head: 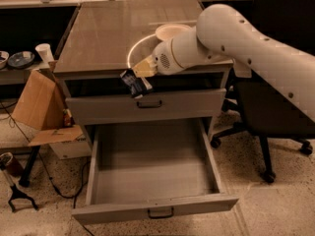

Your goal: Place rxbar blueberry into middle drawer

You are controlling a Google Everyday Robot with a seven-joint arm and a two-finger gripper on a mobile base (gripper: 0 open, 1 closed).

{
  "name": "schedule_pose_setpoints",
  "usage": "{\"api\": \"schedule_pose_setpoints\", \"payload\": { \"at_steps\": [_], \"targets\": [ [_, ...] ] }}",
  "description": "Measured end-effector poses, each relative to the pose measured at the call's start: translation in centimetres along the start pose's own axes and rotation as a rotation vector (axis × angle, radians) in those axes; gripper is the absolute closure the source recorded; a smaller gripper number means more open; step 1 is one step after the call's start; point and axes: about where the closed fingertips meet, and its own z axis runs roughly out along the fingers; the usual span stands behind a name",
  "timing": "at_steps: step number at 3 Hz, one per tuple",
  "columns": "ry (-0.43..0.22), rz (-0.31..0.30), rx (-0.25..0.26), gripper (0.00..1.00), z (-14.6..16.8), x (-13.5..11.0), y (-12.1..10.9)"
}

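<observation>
Next, the gripper releases the rxbar blueberry on the middle drawer's grey tray's bottom (168, 176), straight behind its small dark handle. The bar now hangs above that tray's back part.
My gripper (138, 77) is shut on the rxbar blueberry (135, 84), a small dark blue-black bar with pale markings. It holds the bar in the air in front of the cabinet's top edge, just above the upper drawer front (147, 106). The middle drawer (152, 181) is pulled wide open below, its deep grey tray bare, with a small dark handle on its front. The bar hangs above the back left part of that tray. My white arm reaches in from the right.
A white bowl (170, 32) sits on the cabinet top (108, 33), partly behind my arm. A black office chair (275, 107) stands at the right. A cardboard box (37, 107) and a white cup (43, 52) are at the left, with cables on the floor.
</observation>
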Motion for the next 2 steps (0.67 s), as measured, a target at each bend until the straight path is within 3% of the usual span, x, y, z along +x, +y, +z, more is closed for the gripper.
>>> {"api": "schedule_pose_setpoints", "payload": {
  "at_steps": [2],
  "targets": [
    [0.094,0.245,-0.021,1.00,3.5,12.7,-3.7]
  ]
}}
